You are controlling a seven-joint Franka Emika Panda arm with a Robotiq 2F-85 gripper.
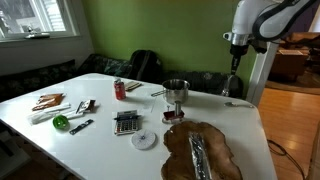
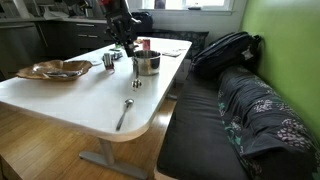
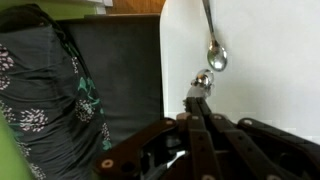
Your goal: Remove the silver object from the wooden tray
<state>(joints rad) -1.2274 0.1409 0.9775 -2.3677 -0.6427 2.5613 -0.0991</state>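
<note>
I will let go of the silver utensil with my gripper on the white table [image 1: 214,101] [image 3: 222,98], in between the metal pot and the silver spoon.
The dark wooden tray [image 1: 222,160] lies at the near end of the white table, and it also shows in an exterior view [image 2: 40,72]. A long silver object [image 1: 198,155] lies in it. My gripper [image 1: 235,66] hangs well above the table's far corner, away from the tray. In the wrist view my gripper [image 3: 198,92] has its fingers pressed together with small silver spoons held between them. Below it a silver spoon [image 3: 212,45] lies on the table, and it also shows in an exterior view [image 2: 125,112]. A small shiny piece [image 3: 202,77] shows just past the fingertips.
A silver cup [image 1: 176,92], a red can [image 1: 119,89], a calculator [image 1: 126,122], a white disc [image 1: 146,140] and a green object [image 1: 60,122] stand on the table. A metal pot [image 2: 147,63] is near the arm. A dark bench with a backpack [image 2: 225,50] runs beside the table.
</note>
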